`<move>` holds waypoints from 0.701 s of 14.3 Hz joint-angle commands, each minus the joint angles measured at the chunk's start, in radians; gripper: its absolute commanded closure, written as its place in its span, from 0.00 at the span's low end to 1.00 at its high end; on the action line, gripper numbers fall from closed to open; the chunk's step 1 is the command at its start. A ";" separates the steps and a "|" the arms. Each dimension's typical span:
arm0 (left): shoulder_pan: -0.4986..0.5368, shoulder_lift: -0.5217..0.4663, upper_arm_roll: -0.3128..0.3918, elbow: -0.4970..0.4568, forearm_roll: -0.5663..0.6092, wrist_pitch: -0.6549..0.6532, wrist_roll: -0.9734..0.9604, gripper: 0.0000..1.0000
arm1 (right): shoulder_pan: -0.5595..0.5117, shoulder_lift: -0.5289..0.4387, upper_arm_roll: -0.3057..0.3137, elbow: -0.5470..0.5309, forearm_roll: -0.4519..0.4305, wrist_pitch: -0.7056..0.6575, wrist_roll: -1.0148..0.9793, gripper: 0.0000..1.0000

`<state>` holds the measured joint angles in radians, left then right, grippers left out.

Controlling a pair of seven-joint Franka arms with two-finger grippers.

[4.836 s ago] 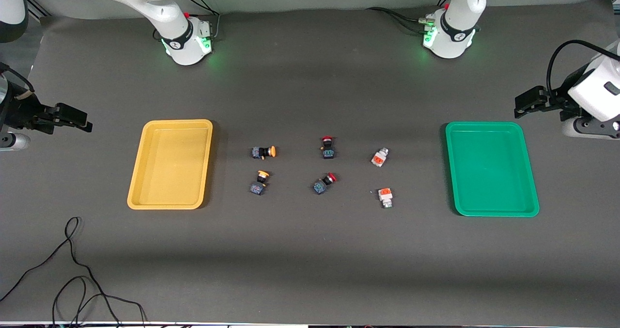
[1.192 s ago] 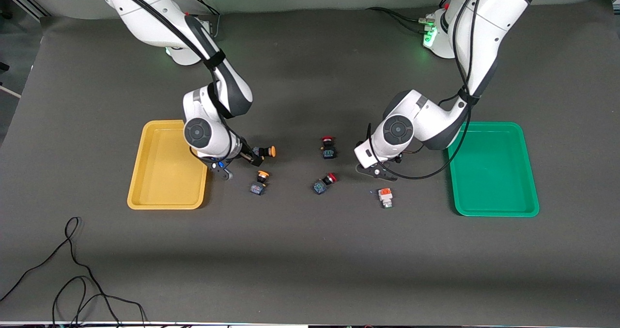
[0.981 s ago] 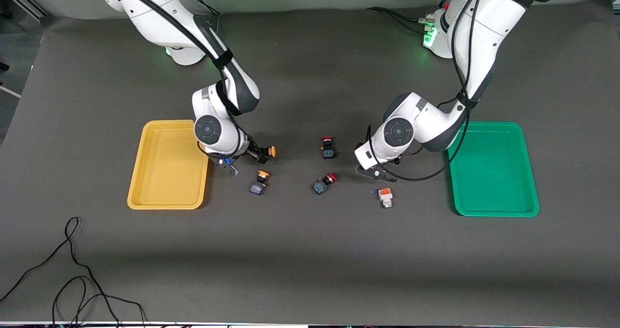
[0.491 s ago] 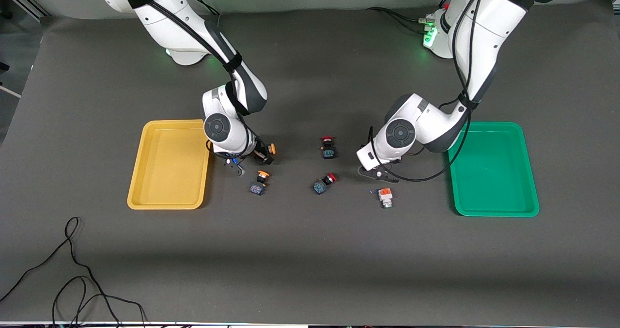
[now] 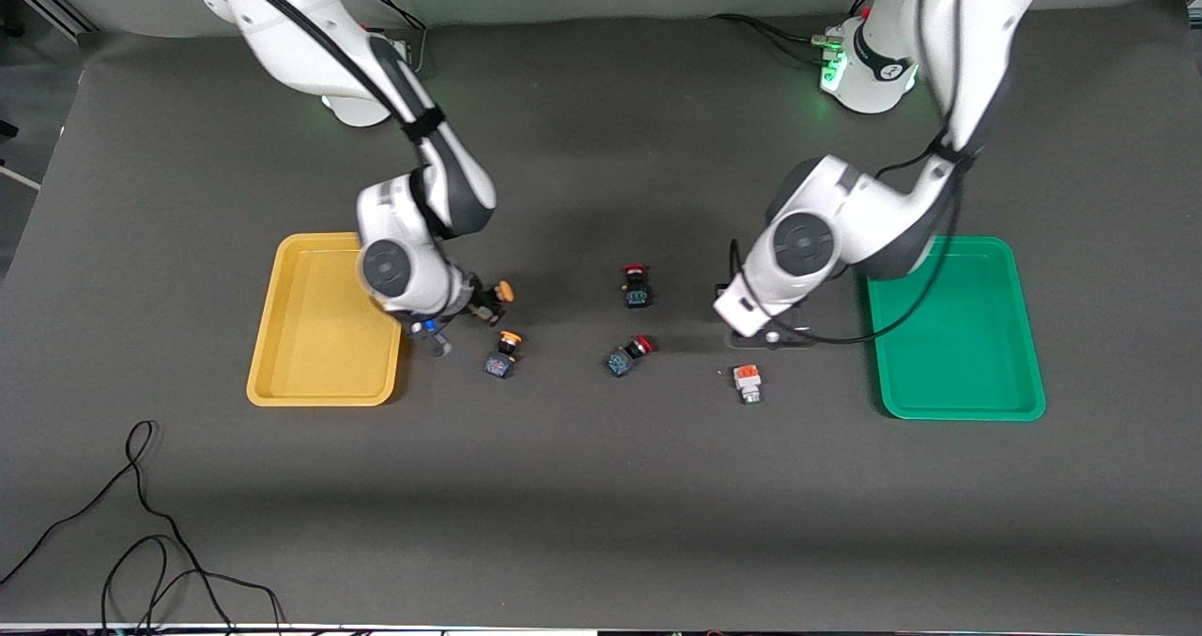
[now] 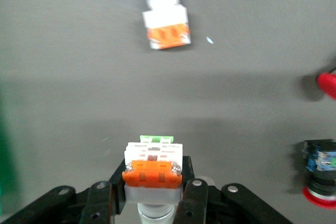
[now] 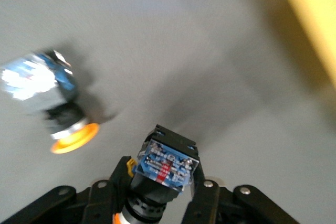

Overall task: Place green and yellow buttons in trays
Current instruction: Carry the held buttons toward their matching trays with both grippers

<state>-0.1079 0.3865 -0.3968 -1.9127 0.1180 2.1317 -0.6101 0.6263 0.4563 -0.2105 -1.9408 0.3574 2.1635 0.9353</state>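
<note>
I should let go of the yellow-capped button with my right gripper inside the yellow tray (image 5: 304, 296), near the tray's outer long rim.
My right gripper (image 5: 476, 309) is shut on a black button with a yellow-orange cap (image 5: 496, 296), held just above the table beside the yellow tray (image 5: 319, 397). The right wrist view shows its blue terminal face (image 7: 166, 165) between the fingers (image 7: 205, 195). A second yellow-capped button (image 5: 502, 354) lies on the table close by. My left gripper (image 5: 765, 333) is shut on a white-grey button with an orange block (image 6: 152, 171), between the table's middle and the green tray (image 5: 953, 412). A second white-grey button (image 5: 747, 382) lies nearer the front camera.
Two black buttons with red caps (image 5: 636, 286) (image 5: 627, 354) lie in the middle of the table between the two grippers. Loose black cables (image 5: 141, 523) lie near the front edge at the right arm's end.
Both grippers have lifted with their buttons. The right gripper has shifted toward the yellow tray; the left gripper has shifted toward the green tray.
</note>
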 commanded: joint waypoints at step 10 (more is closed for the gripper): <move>0.519 0.067 0.003 -0.071 0.156 0.117 0.374 0.86 | -0.002 -0.232 -0.567 0.090 -0.087 -0.565 -0.803 1.00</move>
<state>0.4159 0.3654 -0.3777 -1.9735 0.2182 2.1497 -0.2340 0.6033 0.2234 -0.7486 -1.8042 0.2958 1.5765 0.2094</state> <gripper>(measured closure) 0.581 0.502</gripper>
